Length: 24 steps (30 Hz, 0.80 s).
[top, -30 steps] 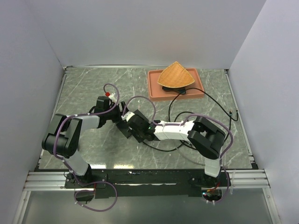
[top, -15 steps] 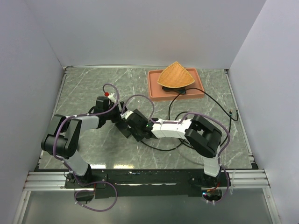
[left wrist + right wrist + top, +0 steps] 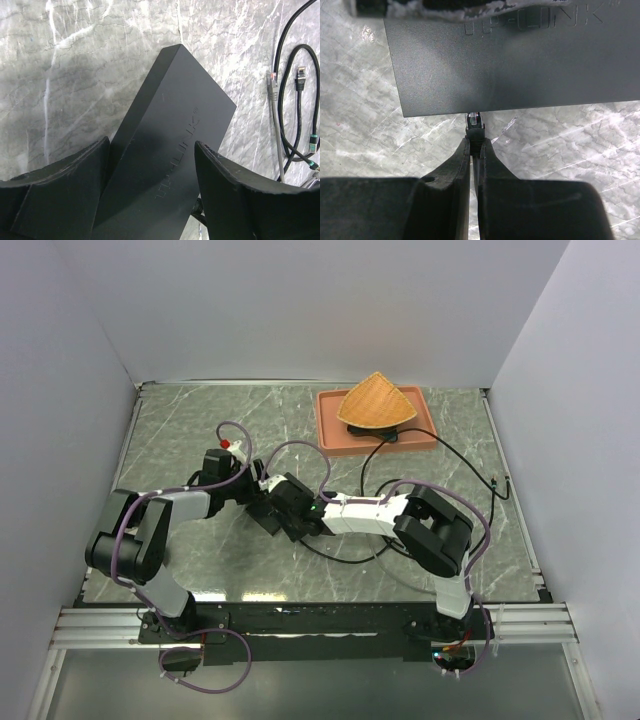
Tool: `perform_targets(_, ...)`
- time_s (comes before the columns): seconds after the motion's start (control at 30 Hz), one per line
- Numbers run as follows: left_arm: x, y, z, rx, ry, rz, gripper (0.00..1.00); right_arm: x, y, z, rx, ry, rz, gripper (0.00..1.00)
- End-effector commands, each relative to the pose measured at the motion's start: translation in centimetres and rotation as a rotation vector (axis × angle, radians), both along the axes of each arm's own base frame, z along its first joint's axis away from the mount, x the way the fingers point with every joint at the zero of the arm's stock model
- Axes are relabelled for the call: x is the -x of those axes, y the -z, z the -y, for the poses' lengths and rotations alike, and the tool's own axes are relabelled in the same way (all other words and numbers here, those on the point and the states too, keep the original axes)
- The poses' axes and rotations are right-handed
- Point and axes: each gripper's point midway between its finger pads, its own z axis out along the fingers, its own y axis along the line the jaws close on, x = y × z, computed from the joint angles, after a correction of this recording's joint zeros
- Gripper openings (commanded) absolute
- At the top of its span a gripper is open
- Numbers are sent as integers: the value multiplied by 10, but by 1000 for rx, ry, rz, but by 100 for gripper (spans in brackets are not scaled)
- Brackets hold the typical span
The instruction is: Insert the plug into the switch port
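The plug is to stay seated in the flat black box's long edge (image 3: pixel 291 526) (image 3: pixel 474 114), close to its near end. I should leave it there with my right gripper.
The flat matte-black box (image 3: pixel 165 130) lies slanted on the marble table, and its switch port is hidden from every view. My left gripper (image 3: pixel 150 170) straddles the box's near end. Its fingers (image 3: pixel 65 190) stand wide at both long edges, and I cannot tell whether they press it. My right gripper (image 3: pixel 476 142) is shut on the plug (image 3: pixel 475 126) by its black boot. The plug's clear tip meets the box's long edge (image 3: pixel 510 107). In the top view both grippers meet over the box (image 3: pixel 270 520) at mid-table.
The plug's black cable (image 3: pixel 345 558) loops across the table toward the terracotta tray (image 3: pixel 328 440), which holds an orange wedge-shaped dish (image 3: pixel 375 402). Loose grey (image 3: pixel 272 87) and black (image 3: pixel 300 80) cable ends lie right of the box.
My right arm has pushed the plug left, up to the box's edge. My left gripper's fingers have drawn a little closer around the box.
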Motion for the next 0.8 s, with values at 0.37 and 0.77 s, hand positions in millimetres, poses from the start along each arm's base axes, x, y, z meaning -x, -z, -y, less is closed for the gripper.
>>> perform_targets(0.37, 54, 12, 21, 72, 131, -172, 65, -57, -56, -47, -238, 55, 153, 0)
perform_targets(0.77, 64, 10, 31, 85, 169, -189, 62, -84, -81, -67, -312, 59, 166, 0)
